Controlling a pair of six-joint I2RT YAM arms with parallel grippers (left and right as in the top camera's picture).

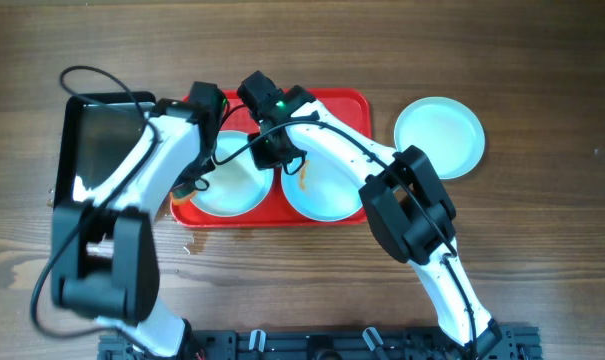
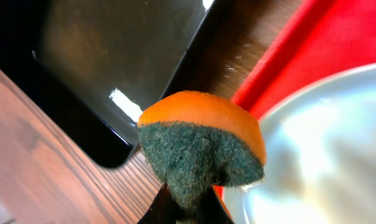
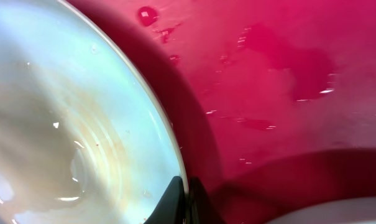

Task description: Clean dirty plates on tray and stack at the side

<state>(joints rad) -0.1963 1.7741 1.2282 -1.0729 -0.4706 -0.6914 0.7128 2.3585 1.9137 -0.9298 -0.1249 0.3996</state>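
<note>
Next, I release the pale clean plate with my right gripper on top of the plate on the table (image 1: pixel 437 139) beside the red tray. The pale clean plate is now in the red tray.
The red tray (image 1: pixel 352 105) holds two plates side by side. The left plate (image 1: pixel 232 190) looks pale and clean. The right plate (image 1: pixel 327 195) carries brown smears near its left edge. My right gripper (image 1: pixel 274 152) is shut on the left plate's rim (image 3: pixel 175 155), one finger inside and one outside. My left gripper (image 2: pixel 188 211) is shut on an orange sponge with a green scouring face (image 2: pixel 200 149). The sponge hangs over the tray's left edge (image 2: pixel 281 56), beside the left plate (image 2: pixel 324 149). A third plate (image 1: pixel 440 137) lies on the table, right of the tray.
A black metal tray (image 1: pixel 97 145) stands left of the red tray, close to my left arm. Water drops and wet patches lie on the red tray floor (image 3: pixel 287 68). Both arms cross over the tray's back half.
</note>
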